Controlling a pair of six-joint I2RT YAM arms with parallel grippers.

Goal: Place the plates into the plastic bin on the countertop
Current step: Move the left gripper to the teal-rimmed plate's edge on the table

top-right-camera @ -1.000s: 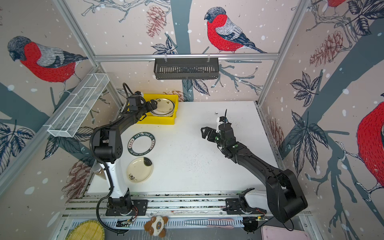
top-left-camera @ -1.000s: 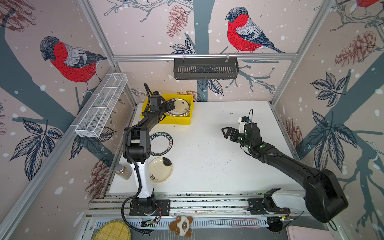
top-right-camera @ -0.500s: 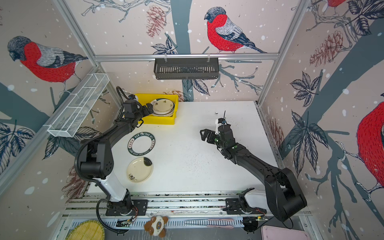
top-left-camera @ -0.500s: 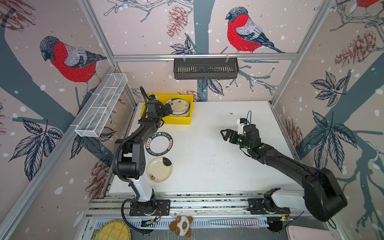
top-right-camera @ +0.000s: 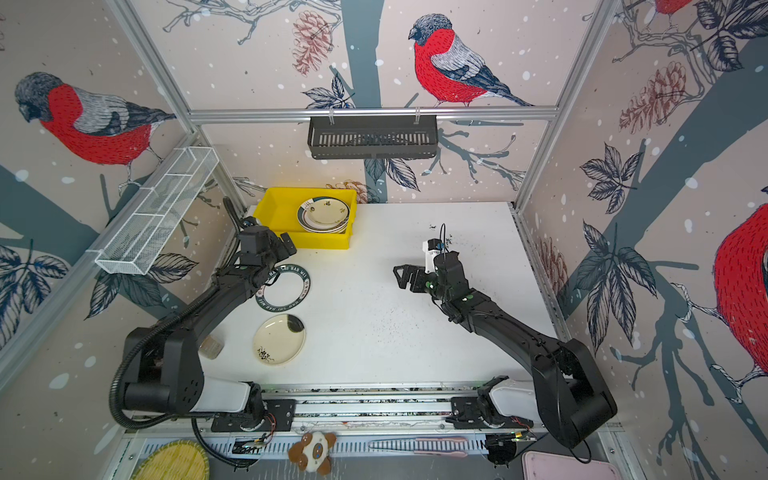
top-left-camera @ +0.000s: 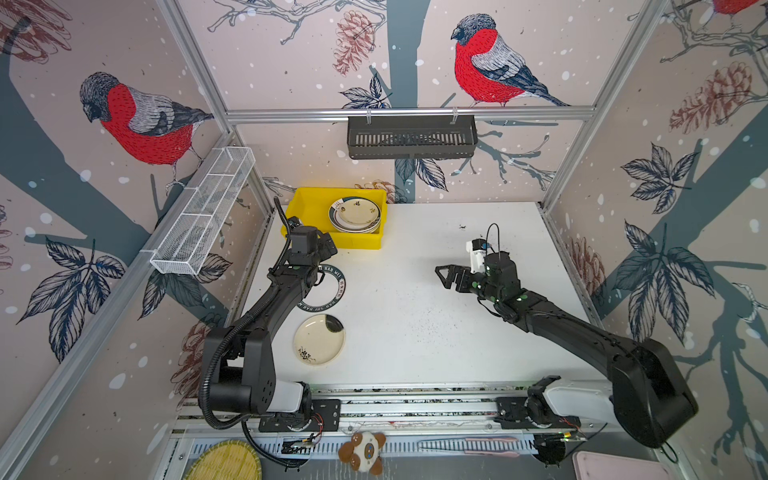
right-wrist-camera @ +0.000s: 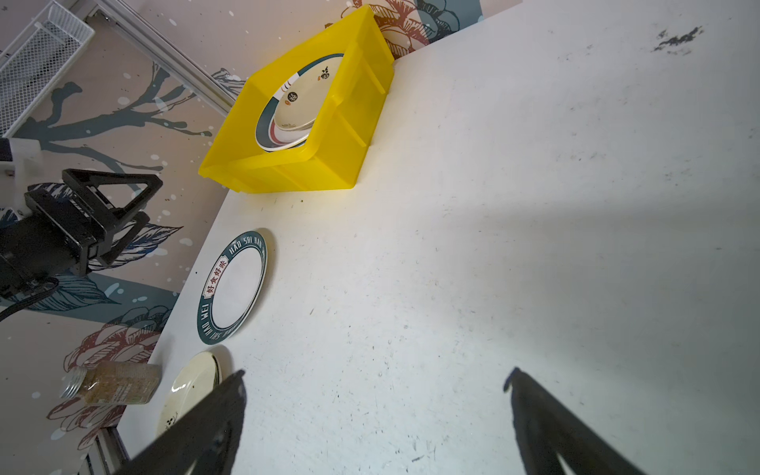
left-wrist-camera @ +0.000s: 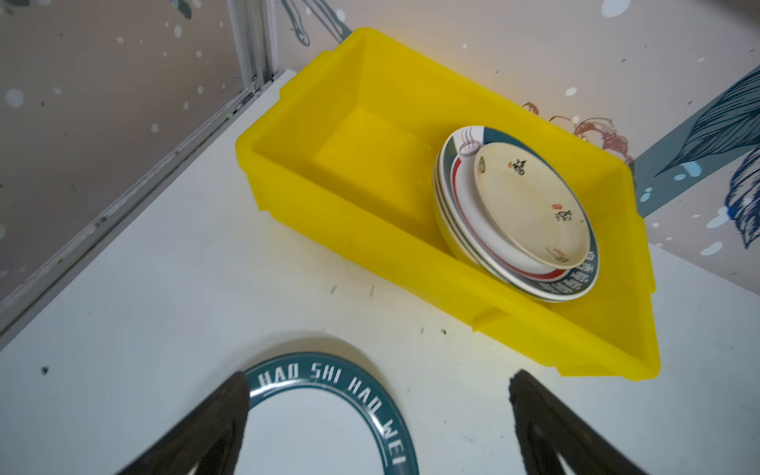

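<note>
Next, my left gripper closes on the green-rimmed plate's rim (top-left-camera: 300, 304), toward the white wire basket.
The yellow plastic bin (top-left-camera: 349, 242) (top-right-camera: 320, 242) (left-wrist-camera: 370, 246) (right-wrist-camera: 296, 172) stands at the back left of the white countertop (top-left-camera: 415, 311). A stack of plates (top-left-camera: 355, 214) (top-right-camera: 324, 214) (left-wrist-camera: 518, 205) lies in its right half. A green-rimmed plate (top-left-camera: 337, 286) (top-right-camera: 297, 291) (left-wrist-camera: 329, 382) (right-wrist-camera: 232, 288) and a cream plate (top-left-camera: 319, 339) (top-right-camera: 279, 338) (right-wrist-camera: 189, 390) lie on the countertop. My left gripper (top-left-camera: 328, 245) (top-right-camera: 286, 244) (left-wrist-camera: 378, 378) hangs open and empty over the green-rimmed plate's far edge, just in front of the bin. Out over the bare middle, my right gripper (top-left-camera: 446, 276) (top-right-camera: 405, 276) (right-wrist-camera: 376, 376) is open and empty.
A small jar (top-right-camera: 211, 347) (right-wrist-camera: 119, 382) lies at the countertop's left edge by the cream plate. A black slotted basket (top-left-camera: 411, 137) hangs on the back wall and a white wire basket (top-left-camera: 203, 212) on the left wall. A bamboo disc (top-left-camera: 226, 461) and plush toy (top-left-camera: 363, 451) sit below the front rails.
My left gripper has drawn back from over the bin toward the front and now hangs over the green-rimmed plate. The right arm has barely moved.
</note>
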